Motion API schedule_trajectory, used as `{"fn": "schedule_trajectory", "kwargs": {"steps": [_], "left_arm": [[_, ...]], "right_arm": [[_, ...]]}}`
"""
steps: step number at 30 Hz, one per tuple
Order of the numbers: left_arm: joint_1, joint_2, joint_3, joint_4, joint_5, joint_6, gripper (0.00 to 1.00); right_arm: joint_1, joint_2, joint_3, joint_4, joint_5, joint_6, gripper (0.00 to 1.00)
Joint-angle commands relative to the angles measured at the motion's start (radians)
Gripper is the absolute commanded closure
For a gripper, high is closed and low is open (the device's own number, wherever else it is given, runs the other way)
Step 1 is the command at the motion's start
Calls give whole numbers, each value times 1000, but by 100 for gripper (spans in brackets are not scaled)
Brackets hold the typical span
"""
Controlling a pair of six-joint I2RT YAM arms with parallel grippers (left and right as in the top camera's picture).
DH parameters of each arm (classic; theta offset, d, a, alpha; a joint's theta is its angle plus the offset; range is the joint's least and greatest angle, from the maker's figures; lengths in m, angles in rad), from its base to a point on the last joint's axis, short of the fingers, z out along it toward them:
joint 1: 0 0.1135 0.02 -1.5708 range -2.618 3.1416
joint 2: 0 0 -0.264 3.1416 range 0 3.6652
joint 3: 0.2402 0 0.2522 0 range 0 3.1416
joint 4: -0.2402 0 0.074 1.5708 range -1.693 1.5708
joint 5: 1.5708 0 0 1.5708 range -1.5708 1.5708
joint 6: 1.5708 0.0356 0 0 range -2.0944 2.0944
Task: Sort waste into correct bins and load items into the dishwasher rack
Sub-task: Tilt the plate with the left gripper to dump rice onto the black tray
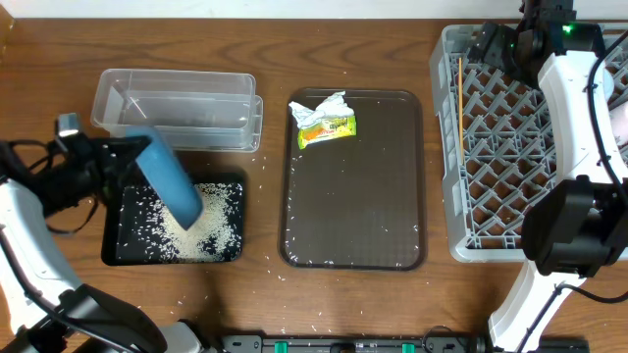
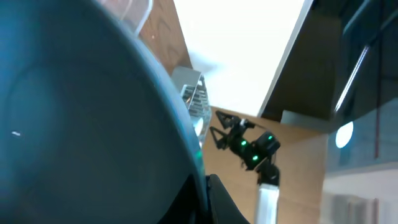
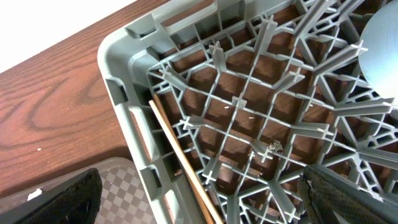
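Observation:
Next, I let go of the large blue bowl, now tilted over the black tray, with my left gripper on the brown serving tray (image 1: 365,211), in front of the yellow-green wrapper.
My left gripper (image 1: 135,157) is shut on the rim of the large blue bowl (image 1: 173,186), held tilted on edge over the flat black tray (image 1: 116,245). A heap of white rice (image 1: 201,230) lies in that tray. The bowl fills the left part of the left wrist view (image 2: 81,124). The clear tub (image 1: 177,108) stands just behind. The yellow-green wrapper (image 1: 327,120) lies on the brown serving tray (image 1: 353,196). My right gripper (image 1: 488,44) is open and empty over the grey rack's (image 1: 510,147) far left corner. Chopsticks (image 1: 460,108) lie along the rack's left wall, also in the right wrist view (image 3: 180,162).
Stray rice grains are scattered on the table around the black tray and on the brown tray. A pale blue-grey rounded object (image 3: 380,50) sits in the rack at the right wrist view's edge. My right arm (image 1: 579,127) crosses over the rack's right side.

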Motion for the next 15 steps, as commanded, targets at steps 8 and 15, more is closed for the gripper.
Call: {"fn": "schedule_trajectory", "kwargs": {"steps": [8,15], "left_arm": [[-32,-28,-5,-56,40,137,94],[-235,-47,-5,-11,34,213,94]], "right_arm": [[-5,3,-1,-1,1,13,1],[-5,3,-1,-1,1,12,1]]}}
